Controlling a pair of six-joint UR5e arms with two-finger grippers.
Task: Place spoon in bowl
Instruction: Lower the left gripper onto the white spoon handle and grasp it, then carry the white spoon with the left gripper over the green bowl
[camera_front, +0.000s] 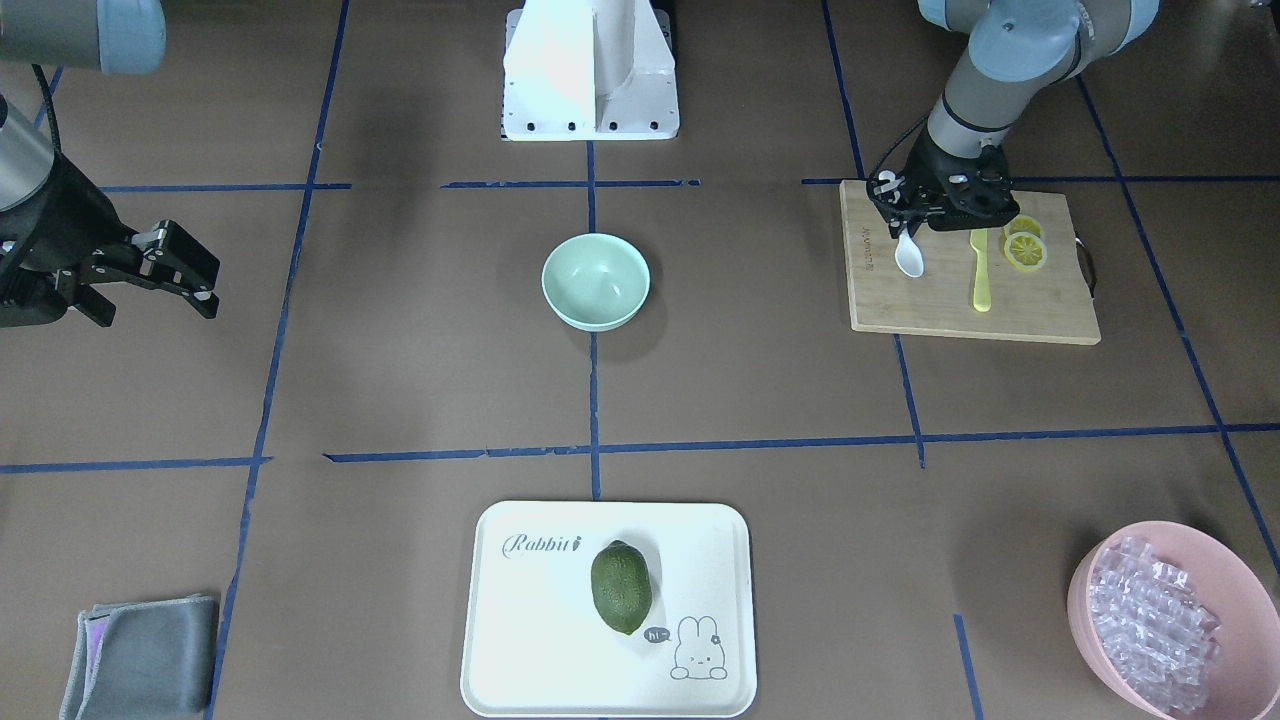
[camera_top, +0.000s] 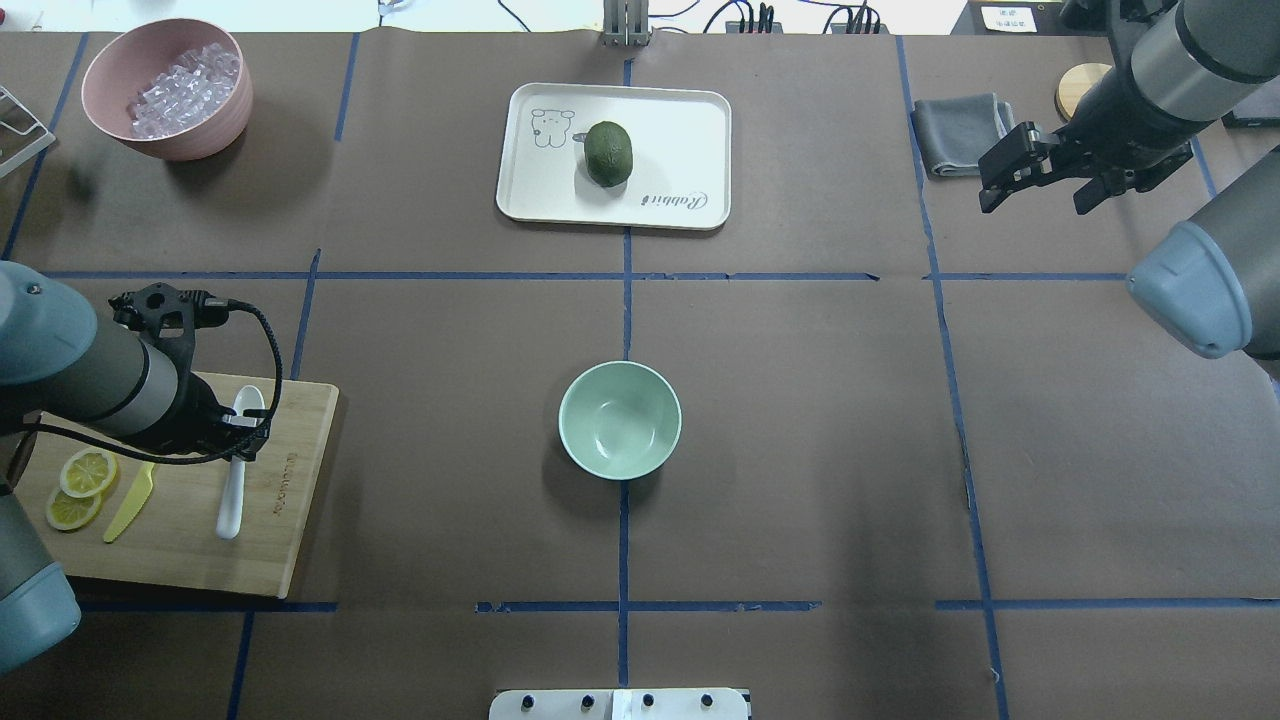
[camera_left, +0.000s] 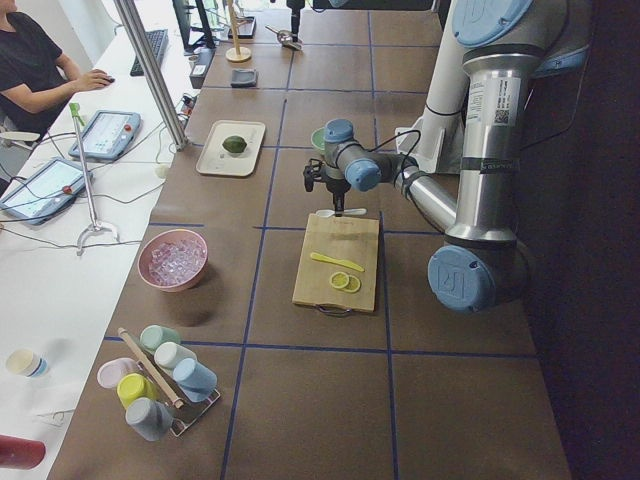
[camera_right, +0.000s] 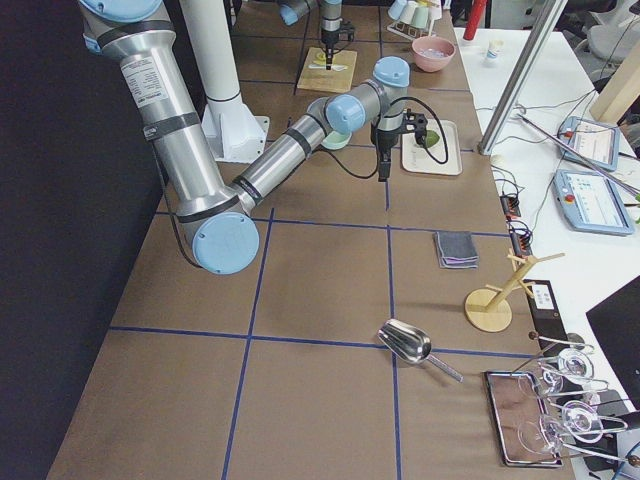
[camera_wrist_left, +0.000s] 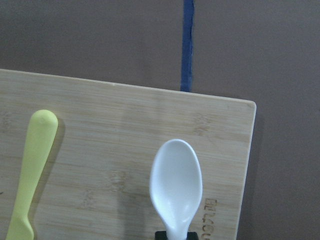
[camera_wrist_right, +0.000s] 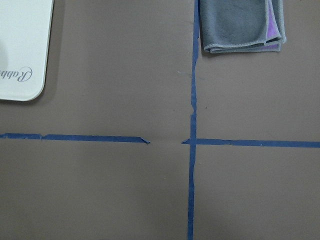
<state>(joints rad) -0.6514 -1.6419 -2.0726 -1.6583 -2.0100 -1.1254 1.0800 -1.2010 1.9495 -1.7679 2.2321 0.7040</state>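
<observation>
I should use my left gripper to let go of the white spoon inside the empty mint-green bowl (camera_front: 602, 266) at the middle of the table.
The white spoon (camera_front: 909, 256) is held in the air above a bamboo cutting board (camera_front: 940, 312), with its scoop toward the table's far side. My left gripper (camera_front: 903, 226) is over the spoon's neck and shut on it. The handle (camera_top: 231, 495) sticks out behind the fingers. The left wrist view shows the scoop (camera_wrist_left: 176, 185) up in the air over the board (camera_wrist_left: 110, 130), with dark pads at its neck. The mint-green bowl (camera_front: 595, 281) stands empty at the table's middle (camera_top: 620, 420), well clear of the board. My right gripper (camera_front: 205, 290) is open and empty, far off over bare table (camera_top: 990, 185).
A yellow-green knife (camera_front: 981, 270) and lemon slices (camera_front: 1025, 246) lie on the board. A white tray (camera_front: 540, 640) holds a green fruit (camera_front: 621, 587). A pink bowl (camera_front: 1090, 590) of clear cubes and a grey cloth (camera_front: 140, 655) sit at the far corners.
</observation>
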